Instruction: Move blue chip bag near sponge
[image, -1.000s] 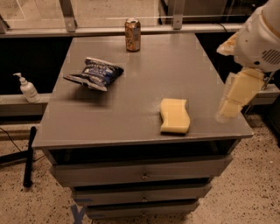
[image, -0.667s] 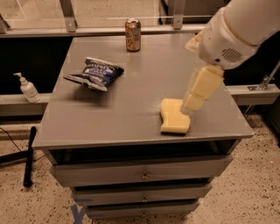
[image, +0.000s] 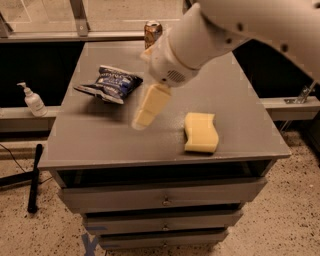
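Note:
Next, I close on the crumpled middle (image: 112, 84) of the blue chip bag, since it must move near the sponge.
The blue chip bag (image: 110, 84) lies crumpled on the left part of the grey cabinet top (image: 100, 135). The pale yellow sponge (image: 201, 132) lies on the right front part of the top. My gripper (image: 146, 110), with cream-coloured fingers pointing down and left, hangs above the middle of the top, between the bag and the sponge, just right of the bag. It holds nothing that I can see. The white arm reaches in from the upper right.
A gold-brown drink can (image: 152, 33) stands at the back edge of the top, partly behind the arm. A white pump bottle (image: 32, 100) stands on a ledge at the left. A black pole (image: 34, 175) lies on the floor. Drawers (image: 165, 200) sit below the top.
The arm has swung left across the cabinet, from the right edge past the sponge to the middle near the bag. The bag, sponge and can have not moved.

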